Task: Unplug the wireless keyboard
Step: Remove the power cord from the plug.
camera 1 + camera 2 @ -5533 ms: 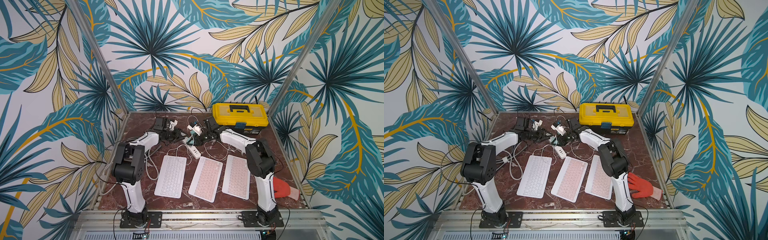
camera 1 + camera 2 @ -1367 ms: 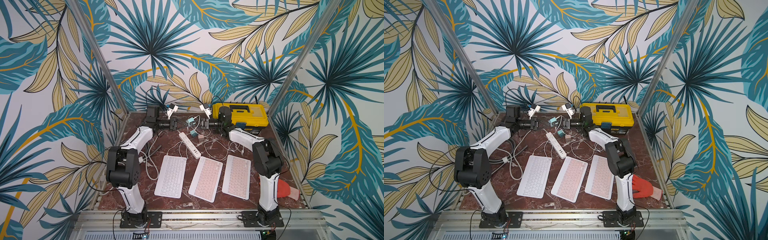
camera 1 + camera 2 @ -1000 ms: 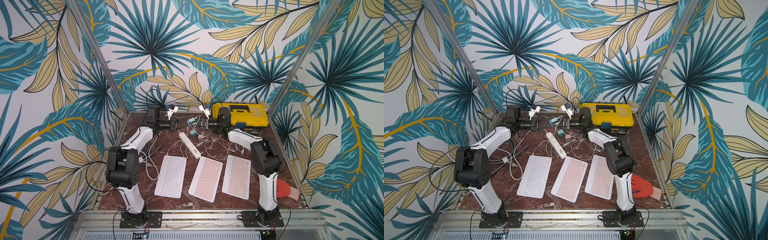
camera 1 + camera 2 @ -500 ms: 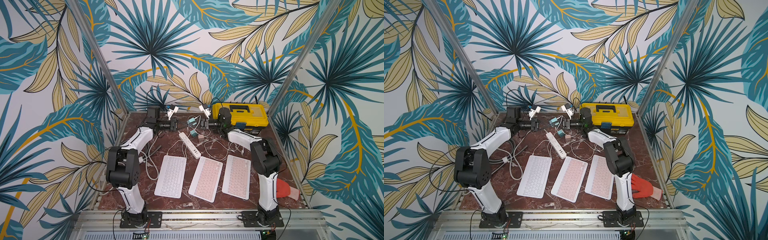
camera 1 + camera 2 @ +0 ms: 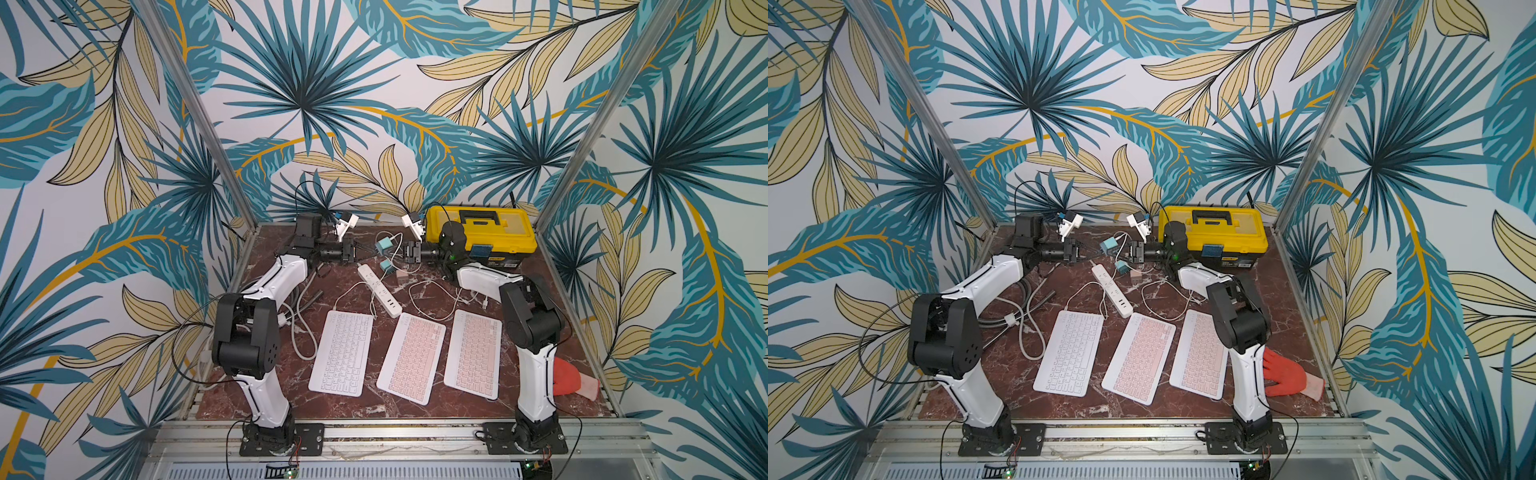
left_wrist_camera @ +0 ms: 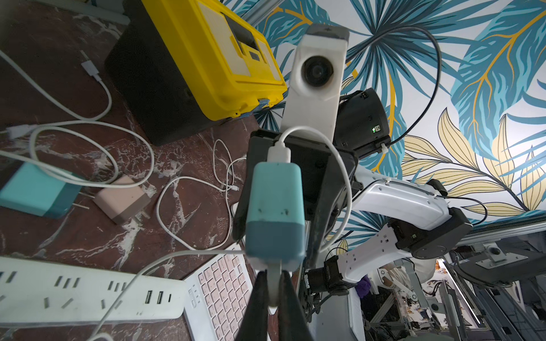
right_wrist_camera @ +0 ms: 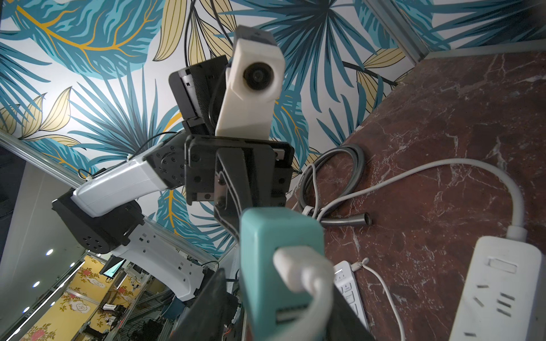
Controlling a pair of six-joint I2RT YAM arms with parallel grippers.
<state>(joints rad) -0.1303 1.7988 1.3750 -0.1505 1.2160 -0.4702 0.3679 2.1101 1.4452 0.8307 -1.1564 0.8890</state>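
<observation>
I have the teal charger pinched by its prongs in my left gripper, so it should take the charger's body [image 6: 275, 227] before my right gripper pulls the white USB plug.
A teal charger [image 5: 382, 246] [image 5: 1109, 246] hangs in the air above the back of the table, between my two grippers. My left gripper [image 6: 273, 283] [image 5: 362, 249] is shut on the charger's [image 6: 274, 212] prong end. A white USB plug [image 6: 278, 153] [image 7: 298, 271] sits in its other end, and its cable loops down. My right gripper [image 7: 277, 313] [image 5: 402, 251] is open around that end, with one finger standing clear of the charger [image 7: 266, 251]. A white keyboard [image 5: 341, 353] and two pink keyboards [image 5: 411, 357] [image 5: 473, 353] lie in front. I cannot tell which keyboard this cable serves.
A white power strip [image 5: 379, 291] lies below the grippers, with another teal charger [image 5: 386, 266] and a pink one [image 5: 401, 275] beside it. Loose white cables [image 5: 432, 291] trail around. A yellow toolbox [image 5: 482, 232] stands back right, a grey hose [image 5: 303, 299] lies left, a red glove [image 5: 569, 376] front right.
Both arms have risen from the power strip, lifting the teal charger into the air. The right arm has drawn back slightly to the right, and the right gripper's jaws have widened.
</observation>
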